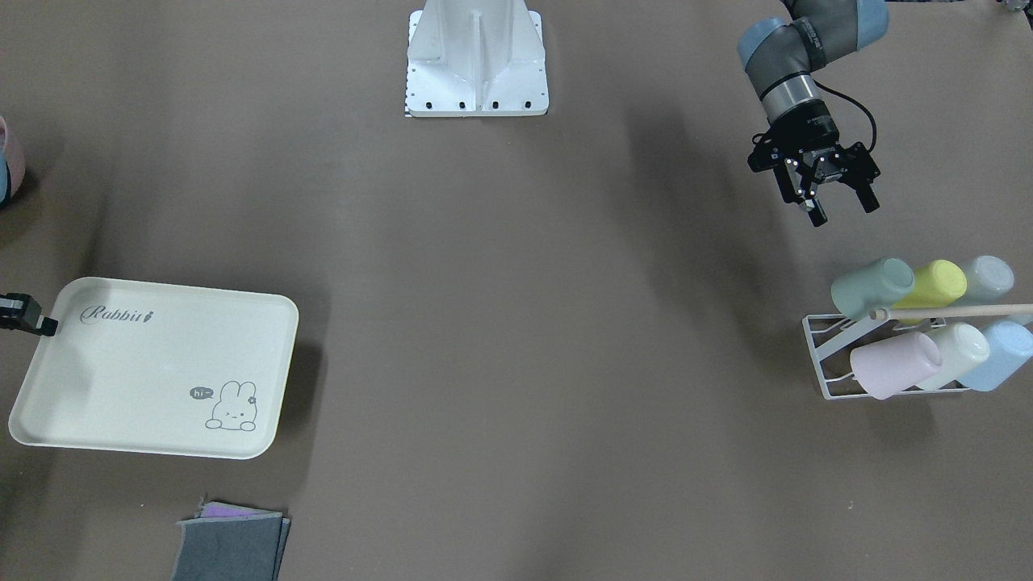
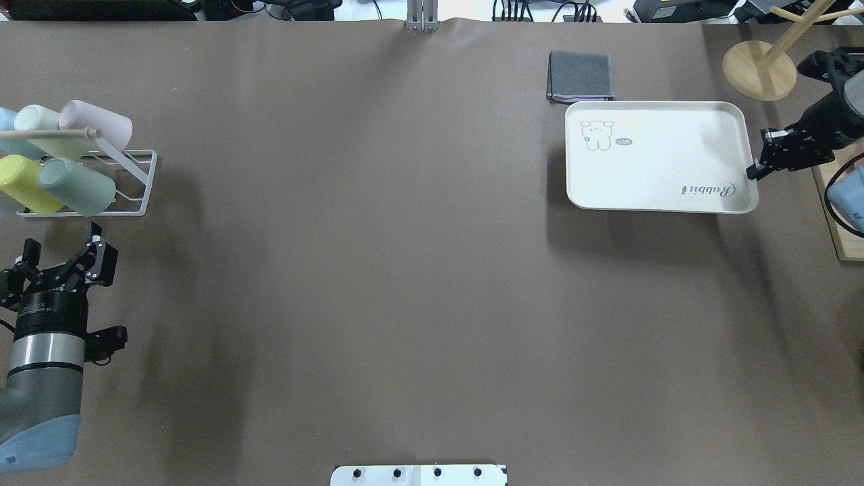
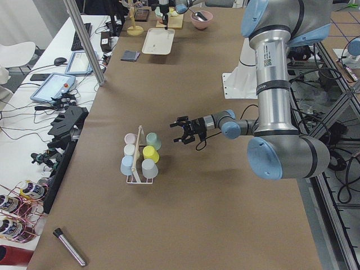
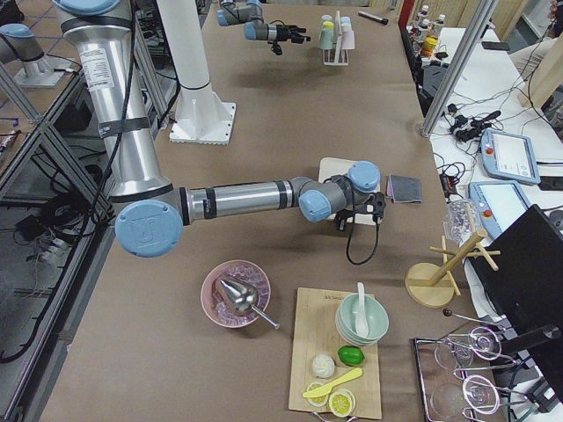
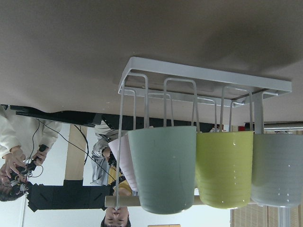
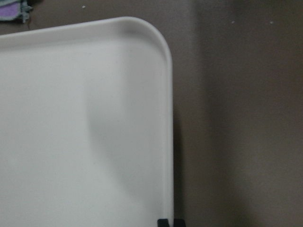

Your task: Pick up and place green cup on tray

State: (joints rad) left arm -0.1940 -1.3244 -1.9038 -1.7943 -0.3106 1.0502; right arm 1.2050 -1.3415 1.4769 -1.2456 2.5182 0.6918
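I need to use my right gripper to set the cream tray, now far across the table, down and let go of it on the bare middle of the table (image 1: 525,257), close to the white bracket.
The green cup (image 1: 871,286) hangs upside down on the white wire rack (image 1: 823,355), at the end of the row nearest the robot; it also shows in the overhead view (image 2: 77,185) and in the left wrist view (image 5: 163,170). My left gripper (image 1: 843,208) is open and empty, a short way from the cup on the robot's side (image 2: 62,243). The cream tray (image 1: 153,367) with "Rabbit" script is held up above the table (image 2: 661,155) by my right gripper. My right gripper (image 2: 752,172) is shut at the tray's rim (image 6: 169,142), its tips on either side of it.
The rack also holds yellow (image 1: 936,284), pink (image 1: 892,365), cream and light blue cups under a wooden bar. A folded grey cloth (image 2: 580,75) lies beside the tray. A wooden stand (image 2: 759,67) and a cutting board (image 2: 844,223) are near the right arm.
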